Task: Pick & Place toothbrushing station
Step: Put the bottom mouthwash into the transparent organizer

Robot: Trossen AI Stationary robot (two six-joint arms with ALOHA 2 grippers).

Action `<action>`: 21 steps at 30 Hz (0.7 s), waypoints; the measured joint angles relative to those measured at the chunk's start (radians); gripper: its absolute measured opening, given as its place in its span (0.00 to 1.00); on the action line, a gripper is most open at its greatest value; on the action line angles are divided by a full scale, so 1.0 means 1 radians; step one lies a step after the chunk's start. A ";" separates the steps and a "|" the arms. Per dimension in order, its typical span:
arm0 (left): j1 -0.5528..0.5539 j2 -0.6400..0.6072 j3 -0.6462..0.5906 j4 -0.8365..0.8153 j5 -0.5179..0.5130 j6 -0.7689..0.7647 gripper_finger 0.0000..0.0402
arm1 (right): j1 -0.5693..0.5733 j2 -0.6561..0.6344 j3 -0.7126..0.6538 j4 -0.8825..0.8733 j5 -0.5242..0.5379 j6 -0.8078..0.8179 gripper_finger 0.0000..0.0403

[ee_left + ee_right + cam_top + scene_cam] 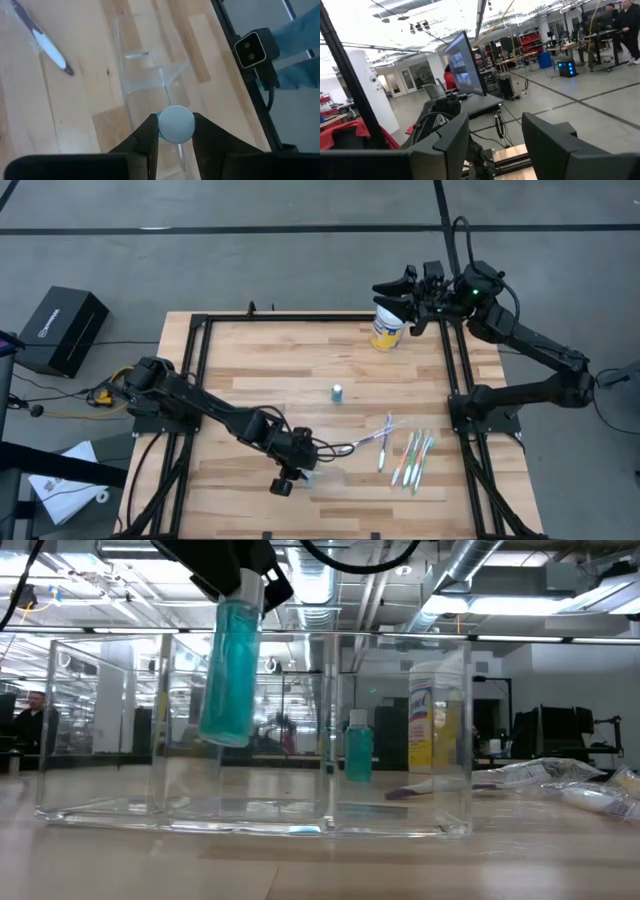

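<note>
I expect the teal bottle to stand in the clear plastic organizer's middle compartment [308, 474] [161, 142] under my left gripper once that gripper lets go.
A teal bottle [230, 670] with a white cap hangs over the middle compartment of a clear plastic organizer [250, 810] near the table's front edge, with my left gripper [240, 575] shut on it. A second teal bottle [337, 392] of the same size stands upright at mid table. Several toothbrushes [412, 457] lie flat on the wood at the right, next to a clear bag [368, 440] with a brush in it. My right gripper [398, 293] is raised at the far right, open, with nothing between its fingers. My left gripper pinches the bottle's top end at the white cap [175, 123] between its two fingers, one on each side. The fingers slant down from above. The bottle hangs below them, slightly tilted, its bottom [222, 735] clear of the organizer's floor.
A yellow-labelled wipes canister [387, 328] stands at the far edge, just under my right gripper. The black frame rails [455, 370] run along the table's sides. A black box [60, 330] sits on the floor at the left.
</note>
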 joint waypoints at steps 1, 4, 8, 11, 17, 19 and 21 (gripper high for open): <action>0.000 0.000 -0.011 0.015 -0.001 0.002 0.20 | 0.008 -0.001 0.000 0.000 0.011 -0.009 0.43; 0.000 0.000 -0.040 0.044 0.000 0.001 0.20 | 0.025 0.000 0.000 -0.004 0.036 -0.017 0.43; 0.000 0.000 -0.070 0.061 -0.001 -0.003 0.20 | 0.029 0.000 0.000 -0.004 0.039 -0.018 0.43; 0.000 0.000 -0.092 0.084 -0.001 -0.005 0.20 | 0.029 0.000 0.000 -0.004 0.039 -0.018 0.43; -0.003 -0.002 -0.125 0.134 -0.017 -0.016 0.20 | 0.029 0.000 0.000 -0.003 0.039 -0.018 0.43; -0.003 -0.002 -0.129 0.145 -0.019 -0.018 0.20 | 0.029 0.000 0.000 -0.004 0.039 -0.018 0.43; -0.003 -0.002 -0.132 0.153 -0.024 -0.018 0.20 | 0.029 0.000 0.000 -0.003 0.039 -0.019 0.43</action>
